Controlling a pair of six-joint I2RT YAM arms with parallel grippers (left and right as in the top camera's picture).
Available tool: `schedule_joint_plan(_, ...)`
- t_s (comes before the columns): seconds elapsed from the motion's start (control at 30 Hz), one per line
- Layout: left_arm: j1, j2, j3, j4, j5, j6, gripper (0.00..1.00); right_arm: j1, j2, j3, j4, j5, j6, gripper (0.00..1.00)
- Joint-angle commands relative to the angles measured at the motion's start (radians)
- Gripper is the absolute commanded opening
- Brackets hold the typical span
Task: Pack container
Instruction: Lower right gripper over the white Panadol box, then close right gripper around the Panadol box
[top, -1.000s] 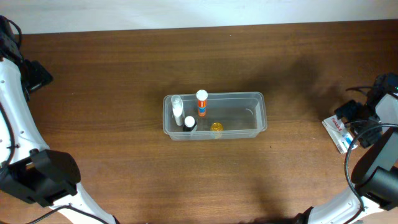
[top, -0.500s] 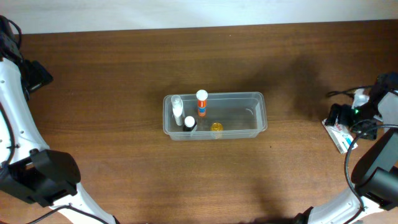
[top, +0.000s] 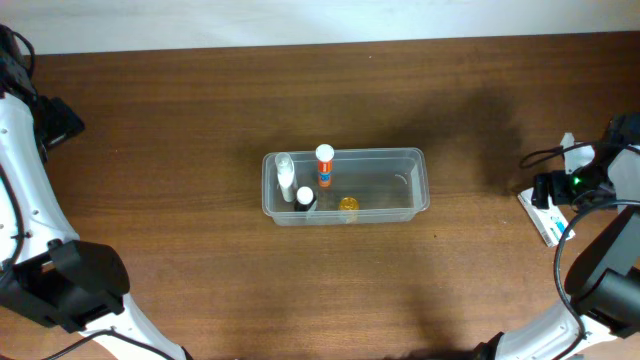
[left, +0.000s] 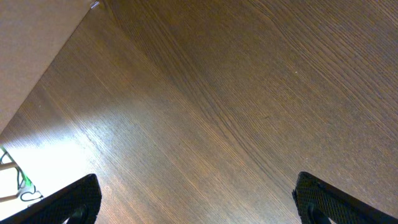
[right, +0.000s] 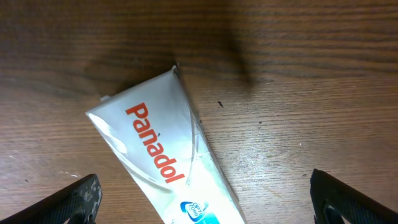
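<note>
The Panadol box slants on the table below my open right fingers; next I need to lower them, then squeeze it straight by its long sides (right: 210, 146).
The clear plastic container (top: 345, 186) sits mid-table. It holds a white-capped bottle (top: 285, 176), an orange tube with a white cap (top: 324, 166), a dark bottle with a white cap (top: 305, 198) and a small yellow thing (top: 348, 205). A white Panadol box (right: 168, 155) lies flat on the wood at the right edge, also in the overhead view (top: 541, 216). My right gripper (right: 202, 205) is open, its fingers spread on either side of the box, just above it. My left gripper (left: 199, 199) is open and empty over bare wood at the far left.
The table's back edge and a pale wall (top: 300, 20) run along the top. My left arm (top: 30, 150) stands along the left edge. Cables (top: 560, 150) hang by the right arm.
The right wrist has shifted over the Panadol box at the right edge. The container, its contents and the left arm have not moved.
</note>
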Motion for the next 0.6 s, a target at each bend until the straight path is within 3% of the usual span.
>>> schedule_joint_plan(0.0,0.005,0.005,0.016,-0.001,0.007,-0.003,0.99,0.002,0.055,0.008,-0.014,-0.005,-0.044,0.98)
schedule_joint_plan(0.23,0.005,0.005,0.016,-0.001,0.007,-0.003,0.99,0.002,0.087,0.008,-0.015,-0.021,-0.044,0.99)
schedule_joint_plan(0.57,0.005,0.005,0.016,-0.001,0.007,-0.003,0.99,0.002,0.093,0.003,-0.055,-0.026,-0.041,0.86)
